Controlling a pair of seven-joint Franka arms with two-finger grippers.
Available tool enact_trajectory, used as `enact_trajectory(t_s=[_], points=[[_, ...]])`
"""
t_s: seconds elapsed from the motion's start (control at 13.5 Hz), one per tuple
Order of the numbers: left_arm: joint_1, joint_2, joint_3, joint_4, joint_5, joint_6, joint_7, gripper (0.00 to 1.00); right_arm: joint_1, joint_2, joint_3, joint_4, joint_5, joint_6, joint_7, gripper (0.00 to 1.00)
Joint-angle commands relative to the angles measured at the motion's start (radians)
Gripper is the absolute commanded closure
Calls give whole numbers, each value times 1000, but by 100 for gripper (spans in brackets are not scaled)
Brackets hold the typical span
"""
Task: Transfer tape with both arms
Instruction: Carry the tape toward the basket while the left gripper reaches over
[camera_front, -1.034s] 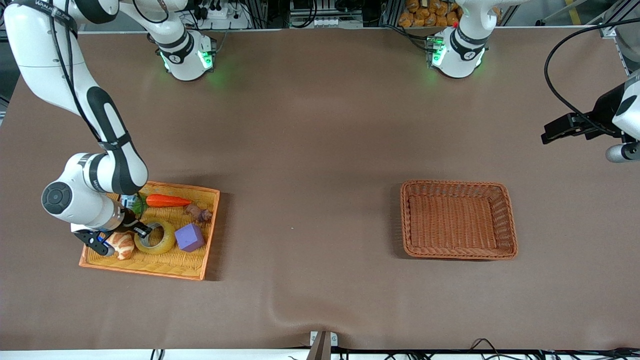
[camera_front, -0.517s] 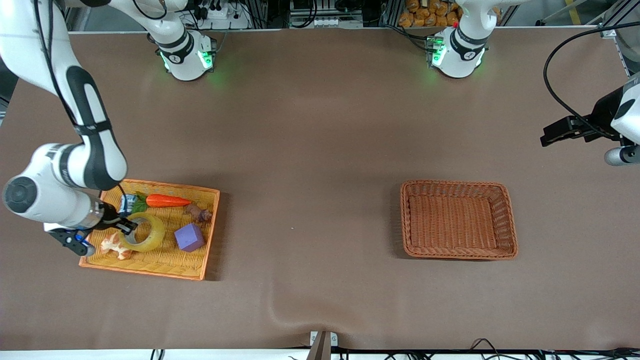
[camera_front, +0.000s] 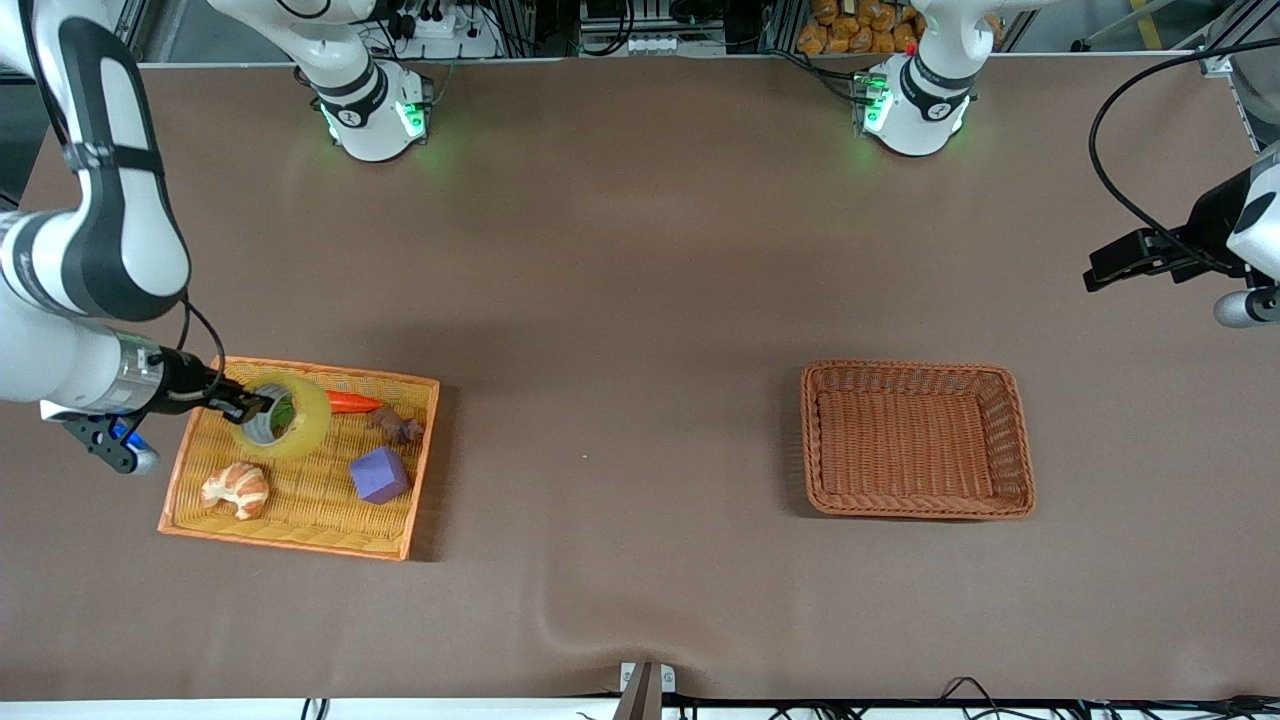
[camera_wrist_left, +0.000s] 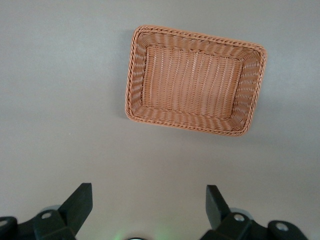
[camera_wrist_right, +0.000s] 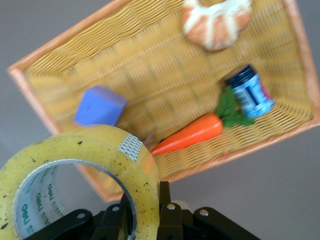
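I need to use my right gripper to set the tape down on the bare table (camera_front: 625, 427) between the tray and the brown wicker basket.
The tape (camera_front: 285, 418), a yellowish translucent ring with a pale core, hangs tilted over the yellow-orange tray (camera_front: 300, 512). My right gripper (camera_front: 243, 405) is shut on its wall, one finger inside the ring and one outside. In the right wrist view the tape (camera_wrist_right: 100, 150) fills the near corner, pinched in the right gripper (camera_wrist_right: 145, 202). My left gripper (camera_front: 1112, 262) hangs over the table at the left arm's end. It is open, and its fingers (camera_wrist_left: 80, 200) hold nothing.
In the tray lie a croissant (camera_front: 236, 488), a purple cube (camera_front: 378, 475), a carrot (camera_front: 352, 402), a small brown thing (camera_front: 398, 426) and a blue can (camera_wrist_right: 250, 92). An empty brown wicker basket (camera_front: 915, 440) stands toward the left arm's end, and the left wrist view shows it too (camera_wrist_left: 192, 80).
The right gripper has lifted the tape off the tray floor beside the croissant and carried it up, over the carrot's leafy end. The left arm has barely moved.
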Motion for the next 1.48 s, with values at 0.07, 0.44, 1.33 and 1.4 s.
enact_trajectory(t_s=[0.07,0.44,1.33,1.4], points=[[6,-48,-5,-7,-18,-27,25,0,148,2,2,13,16,46,101,100],[7,-73,-4,-7,-20,-27,22,0,416,123,1,23,-43,256,447,100],[-6,42,-187,-108,-21,136,-322,0,687,462,-4,246,-216,448,947,75],[-6,65,-201,-108,-21,152,-331,0,689,466,-4,246,-222,454,972,51]])
